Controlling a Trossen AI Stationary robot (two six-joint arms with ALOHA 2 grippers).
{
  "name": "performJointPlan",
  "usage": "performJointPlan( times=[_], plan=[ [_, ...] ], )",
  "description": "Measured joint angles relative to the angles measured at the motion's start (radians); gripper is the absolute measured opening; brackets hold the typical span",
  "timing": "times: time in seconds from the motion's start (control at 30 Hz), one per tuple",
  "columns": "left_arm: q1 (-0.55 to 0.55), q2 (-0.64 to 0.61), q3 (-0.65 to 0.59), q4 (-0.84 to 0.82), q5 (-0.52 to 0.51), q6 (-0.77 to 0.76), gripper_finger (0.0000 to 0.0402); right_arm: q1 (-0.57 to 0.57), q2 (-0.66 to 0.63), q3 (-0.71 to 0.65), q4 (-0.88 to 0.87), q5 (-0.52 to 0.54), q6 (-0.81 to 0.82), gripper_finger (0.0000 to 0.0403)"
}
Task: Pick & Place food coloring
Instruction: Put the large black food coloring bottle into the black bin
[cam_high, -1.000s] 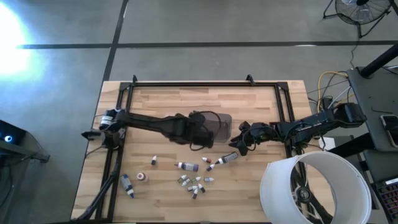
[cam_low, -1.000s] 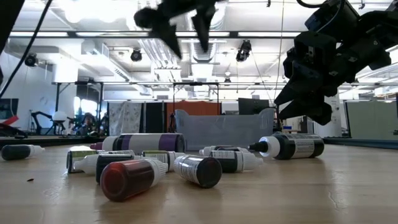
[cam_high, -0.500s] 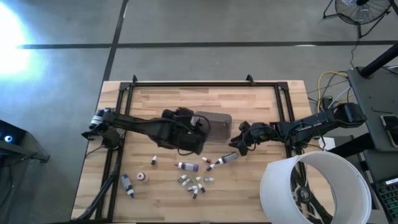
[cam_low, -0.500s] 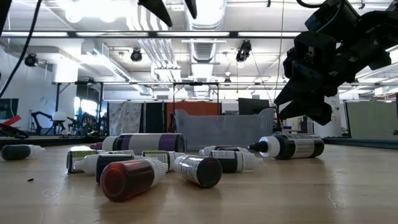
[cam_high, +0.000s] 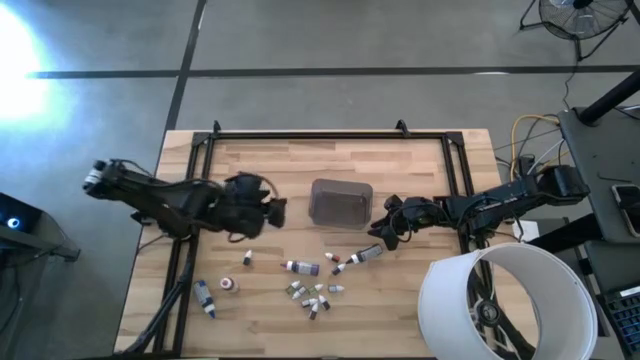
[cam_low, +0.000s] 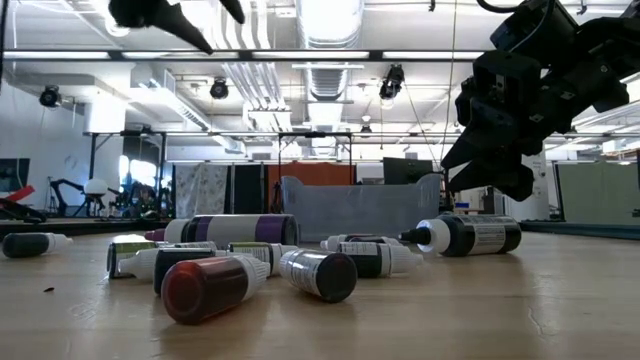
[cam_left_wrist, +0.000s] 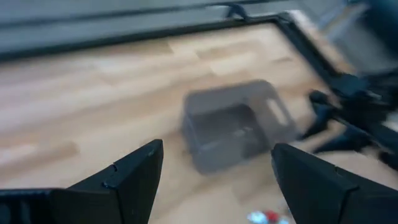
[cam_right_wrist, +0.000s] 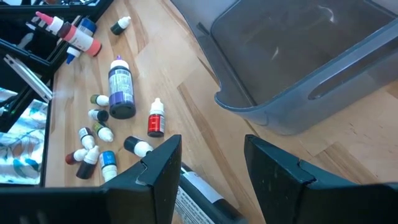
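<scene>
The robot's right gripper needs to close on the white cap (cam_high: 353, 259) of the larger dark bottle that lies just below it, beside the small black bottle.
The food coloring bottles (cam_high: 312, 293), all but an upright pink-tipped one, lie on their sides across the near half of the wooden table, most of them in a loose cluster (cam_low: 240, 270). A purple-labelled one (cam_right_wrist: 118, 93) lies at the far side of this cluster. A dark bottle with a white cap (cam_high: 366, 254) lies on its side just below my right gripper (cam_high: 383, 233), which is open and hangs over it (cam_low: 470, 236) without touching. My left gripper (cam_high: 275, 212) is open, high above the table, left of the grey tub (cam_high: 341, 202).
The grey translucent tub (cam_left_wrist: 236, 124) stands mid-table between the two grippers. A black metal frame (cam_high: 325, 135) runs along the table's far and side edges. A large white bucket (cam_high: 505, 300) stands at the right near corner. Bare wood lies at the far left.
My left arm has drawn back from above the tub toward the table's left edge and has risen, its gripper staying open. The tub, which the arm had covered, now shows whole. My right arm and the bottles have kept still.
</scene>
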Motion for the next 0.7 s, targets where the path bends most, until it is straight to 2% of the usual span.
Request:
performJointPlan(
  times=[0.17, 0.3, 0.4, 0.5, 0.6, 0.7],
  plan=[
    [-0.018, -0.169, -0.261, 0.329, -0.014, 0.043, 0.0275, 0.000, 0.000, 0.000, 0.000, 0.000, 0.000, 0.0169],
    [-0.013, -0.263, -0.417, 0.447, -0.012, 0.064, 0.0275, 0.000, 0.000, 0.000, 0.000, 0.000, 0.000, 0.0169],
    [-0.019, -0.326, -0.495, 0.539, 0.042, 0.021, 0.0275, 0.000, 0.000, 0.000, 0.000, 0.000, 0.000, 0.0169],
    [-0.035, -0.374, -0.560, 0.749, 0.140, 0.165, 0.0275, 0.001, 0.000, 0.000, 0.001, 0.041, -0.044, 0.0169],
    [-0.048, -0.401, -0.610, 1.047, 0.295, 0.366, 0.0275, 0.000, 0.000, 0.000, 0.000, 0.073, -0.057, 0.0169],
    [-0.048, -0.410, -0.644, 1.248, 0.429, 0.463, 0.0275, 0.000, 0.000, 0.000, 0.000, 0.077, -0.055, 0.0169]
  ],
)
